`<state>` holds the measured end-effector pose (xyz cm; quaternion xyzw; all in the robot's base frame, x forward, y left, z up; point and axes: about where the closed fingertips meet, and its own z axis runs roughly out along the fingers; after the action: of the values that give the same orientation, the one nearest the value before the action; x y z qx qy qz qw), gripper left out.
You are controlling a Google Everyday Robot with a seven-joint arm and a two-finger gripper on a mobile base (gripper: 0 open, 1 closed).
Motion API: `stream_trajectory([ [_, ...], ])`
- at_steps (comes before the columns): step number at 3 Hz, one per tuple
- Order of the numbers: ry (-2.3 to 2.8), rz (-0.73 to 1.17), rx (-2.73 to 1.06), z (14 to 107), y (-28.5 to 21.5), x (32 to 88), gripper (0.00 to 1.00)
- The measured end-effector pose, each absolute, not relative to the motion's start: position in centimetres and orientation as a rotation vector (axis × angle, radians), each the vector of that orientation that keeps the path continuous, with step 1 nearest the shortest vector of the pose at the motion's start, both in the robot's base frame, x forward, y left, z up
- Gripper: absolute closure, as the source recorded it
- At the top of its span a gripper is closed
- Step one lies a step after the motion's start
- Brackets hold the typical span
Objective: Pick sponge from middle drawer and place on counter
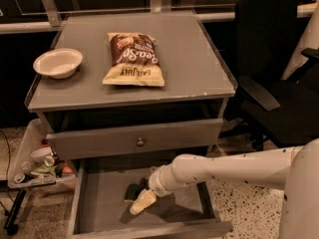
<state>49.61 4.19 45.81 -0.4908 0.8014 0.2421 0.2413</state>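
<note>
I will next move my gripper over the sponge's middle (135,190) and close it there, so that one finger lies along each side of the sponge.
The middle drawer (102,210) is pulled out below the shut one, showing its flat grey bottom. The sponge (131,192), dark green on top, lies on the drawer bottom near the middle. My gripper (142,202), cream-coloured, reaches down into the drawer from the right on a white arm (224,168). It sits right beside the sponge, at its front right edge, and partly covers it. The counter (194,59) is the grey cabinet top above.
A brown-and-yellow chip bag (133,59) lies mid-counter and a white bowl (58,62) stands at its left. A shut drawer front with a round knob (140,142) sits above the open drawer. A black office chair (279,83) stands right, a cluttered bin (37,166) left.
</note>
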Motion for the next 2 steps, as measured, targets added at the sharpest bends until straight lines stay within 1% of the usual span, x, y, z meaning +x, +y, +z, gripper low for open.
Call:
stream_trajectory([
  [2, 2.127, 0.704, -1.32, 42.1, 6.5, 50.0, 0.0],
])
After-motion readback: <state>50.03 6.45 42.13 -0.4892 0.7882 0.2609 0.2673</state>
